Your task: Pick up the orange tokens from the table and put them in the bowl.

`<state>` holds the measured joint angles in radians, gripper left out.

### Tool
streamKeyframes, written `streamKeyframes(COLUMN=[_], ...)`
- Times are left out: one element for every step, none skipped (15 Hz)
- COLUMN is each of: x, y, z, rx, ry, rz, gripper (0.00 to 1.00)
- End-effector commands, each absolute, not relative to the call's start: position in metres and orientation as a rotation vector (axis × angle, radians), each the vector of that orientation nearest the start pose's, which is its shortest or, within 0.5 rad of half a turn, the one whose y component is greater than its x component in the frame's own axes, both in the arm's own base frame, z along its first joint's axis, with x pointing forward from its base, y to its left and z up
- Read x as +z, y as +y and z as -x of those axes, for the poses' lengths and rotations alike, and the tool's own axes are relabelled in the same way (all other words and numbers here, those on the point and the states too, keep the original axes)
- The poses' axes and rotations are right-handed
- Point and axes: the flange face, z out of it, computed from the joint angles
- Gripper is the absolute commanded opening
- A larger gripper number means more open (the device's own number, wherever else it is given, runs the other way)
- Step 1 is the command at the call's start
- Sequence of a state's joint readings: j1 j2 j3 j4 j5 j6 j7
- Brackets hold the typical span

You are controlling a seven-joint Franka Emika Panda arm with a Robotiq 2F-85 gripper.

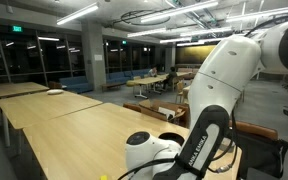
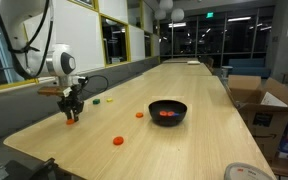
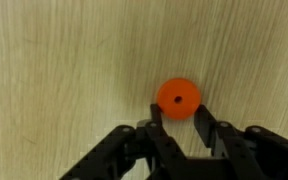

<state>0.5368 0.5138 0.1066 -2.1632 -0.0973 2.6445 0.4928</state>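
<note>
The orange token will drop from my gripper near the middle of the black bowl [image 1: 171,143], among the pieces inside.
In the wrist view my gripper [image 3: 178,115] is down at the table [image 3: 54,70], its two fingertips closed against the sides of an orange token [image 3: 178,95] with a small centre hole. In an exterior view the gripper [image 2: 72,112] is near the table's left edge, with that token [image 2: 71,120] at its tips. Two more orange tokens [image 2: 118,141] [image 2: 139,115] lie on the table [image 2: 184,145]. The black bowl [image 2: 167,104] stands to the right with several orange tokens [image 2: 165,114] inside.
Small green [image 2: 97,100] and yellowish [image 2: 111,99] pieces lie behind the gripper near the window-side edge. Cardboard boxes [image 2: 254,100] stand past the table's far side. A white object [image 2: 246,172] sits at the near corner. My arm [image 1: 219,80] fills an exterior view.
</note>
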Motion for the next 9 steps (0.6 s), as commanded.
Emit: streamKeyframes(x=[0.156, 0.156, 0.157, 0.157, 0.157, 0.158, 0.16, 0.163, 0.168], y=[0.34, 0.339, 0.338, 0.338, 0.337, 0.336, 0.334, 0.331, 0.327], z=[-0.447, -0.447, -0.447, -0.447, -0.448, -0.448, -0.45, -0.453, -0.457], rx=[0.081, 0.094, 0.102, 0.109, 0.112, 0.115, 0.122, 0.113, 0.102], ry=[-0.363, -0.364, -0.365, -0.366, -0.366, -0.363, -0.361, -0.347, -0.334], rz=[3.158, 3.162, 3.164, 3.167, 3.168, 3.173, 3.168, 3.17, 3.168], gripper=[0.14, 0.14, 0.14, 0.14, 0.14, 0.14, 0.14, 0.14, 0.14])
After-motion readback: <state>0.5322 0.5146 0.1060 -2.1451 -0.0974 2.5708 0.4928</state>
